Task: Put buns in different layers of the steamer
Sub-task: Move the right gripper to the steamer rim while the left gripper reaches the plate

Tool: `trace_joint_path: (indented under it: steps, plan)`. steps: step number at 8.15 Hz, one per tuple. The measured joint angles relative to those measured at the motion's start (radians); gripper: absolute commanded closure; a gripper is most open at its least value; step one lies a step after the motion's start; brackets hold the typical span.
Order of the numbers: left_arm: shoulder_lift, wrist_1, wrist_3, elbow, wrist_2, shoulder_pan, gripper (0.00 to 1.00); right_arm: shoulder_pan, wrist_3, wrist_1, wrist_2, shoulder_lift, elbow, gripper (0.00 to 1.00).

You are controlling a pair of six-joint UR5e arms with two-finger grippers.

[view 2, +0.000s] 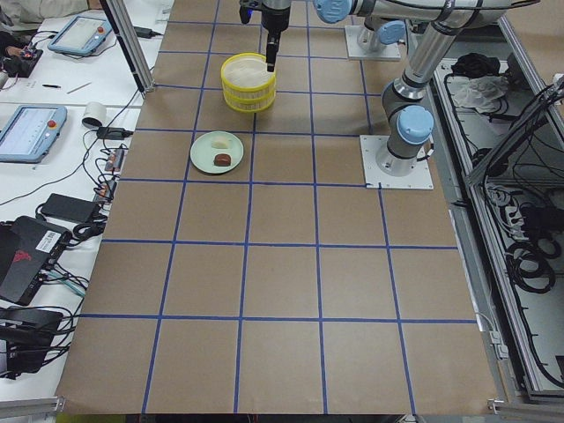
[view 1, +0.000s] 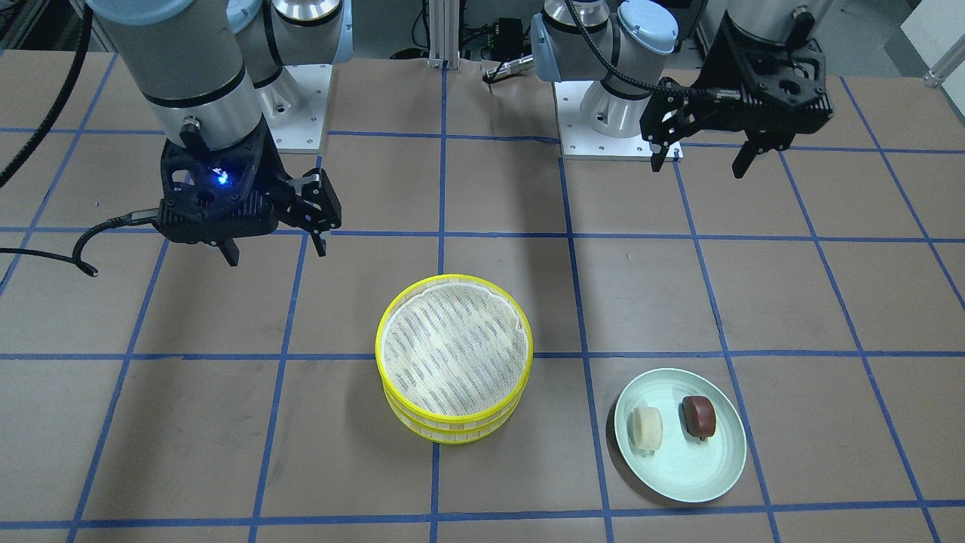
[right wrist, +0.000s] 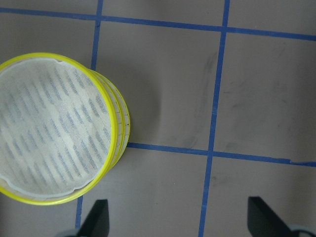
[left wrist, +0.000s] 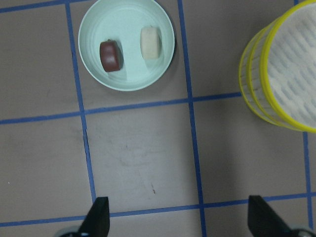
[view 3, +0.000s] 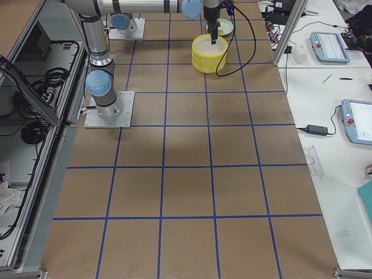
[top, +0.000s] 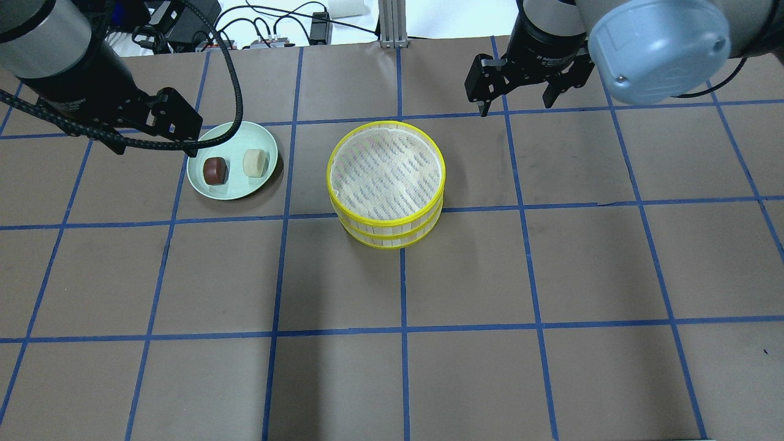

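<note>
Next, I close my right gripper on the top steamer layer's yellow rim (view 1: pixel 377 343) (right wrist: pixel 112 157), at the side farthest from the pale green plate.
Two yellow-rimmed steamer layers stand stacked mid-table, the top layer (view 1: pixel 452 347) empty with its white mesh showing, the lower layer (view 1: pixel 452 435) under it. The stack also shows in the overhead view (top: pixel 387 177). The cream-white bun (view 1: pixel 647 430) and the reddish-brown bun (view 1: pixel 699 417) lie side by side on a pale green plate (view 1: pixel 682 475). My left gripper (view 1: pixel 700 164) is open and empty, raised on the robot's side of the plate. My right gripper (view 1: pixel 276 253) is open and empty, raised beside the stack, apart from it.
The brown table is marked with blue tape lines. The arm bases (view 1: pixel 603 121) stand at the robot's edge. In the left wrist view the plate (left wrist: pixel 126 74) and the stack (left wrist: pixel 281 69) lie ahead of the open fingers.
</note>
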Motion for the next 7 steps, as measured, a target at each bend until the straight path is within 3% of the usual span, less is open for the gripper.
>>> trace_joint_path:
  steps: [3, 7]
  plan:
    - [-0.134, 0.196, 0.068, -0.011, -0.021, 0.105, 0.0, 0.034, 0.093, -0.118, 0.001, 0.097, -0.001, 0.0]
    - [-0.338, 0.436, 0.05, -0.013, -0.113, 0.12, 0.0, 0.12, 0.269, -0.282, 0.025, 0.268, 0.003, 0.0]
